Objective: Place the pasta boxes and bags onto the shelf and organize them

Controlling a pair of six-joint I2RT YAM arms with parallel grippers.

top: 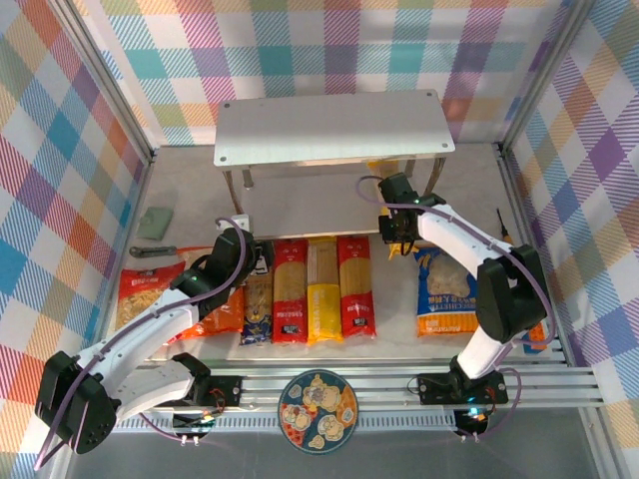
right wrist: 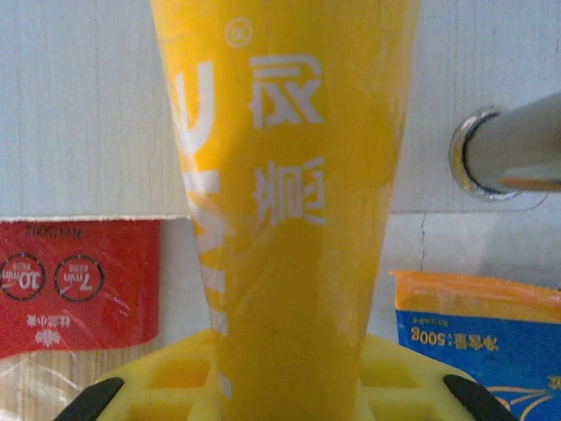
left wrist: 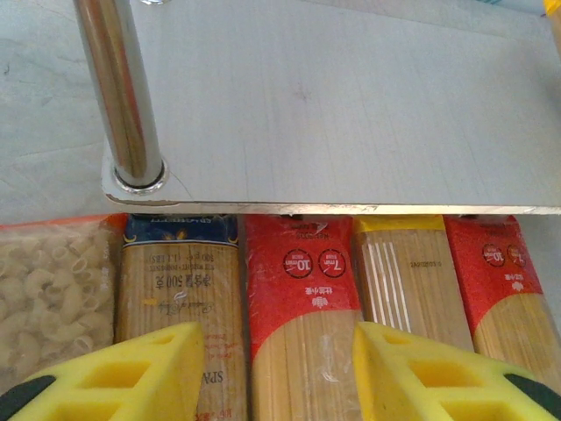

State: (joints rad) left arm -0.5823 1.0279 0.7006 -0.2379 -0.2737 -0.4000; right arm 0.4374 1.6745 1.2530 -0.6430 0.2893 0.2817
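The lower board point(top: 385, 188) point(right wrist: 307, 110) is beside the chrome leg. Next, I set the yellow pasta bag down there with my right gripper. Its far end now points under the shelf top.
The shelf point(top: 329, 125) stands at the back, with a pale grey top board and a lower board point(left wrist: 351, 114). My right gripper point(top: 395, 226) is shut on a yellow spaghetti bag point(right wrist: 289, 202), whose far end points under the shelf top. A tan-brown spaghetti bag, a red spaghetti bag, another yellow spaghetti bag and another red spaghetti bag lie side by side in front of the shelf. My left gripper point(left wrist: 276, 373) hovers open over the red spaghetti bag and the tan one point(left wrist: 180, 281). Another red bag point(top: 148, 289), an orange bag point(top: 225, 314) and a blue bag point(top: 449, 294) lie on the table.
A chrome shelf leg point(left wrist: 118, 88) rises just ahead of my left gripper, another leg point(right wrist: 508, 153) beside the right one. A patterned plate point(top: 318, 409) rests on the near rail. A grey-green pad point(top: 155, 222) lies at the left; checked walls enclose the table.
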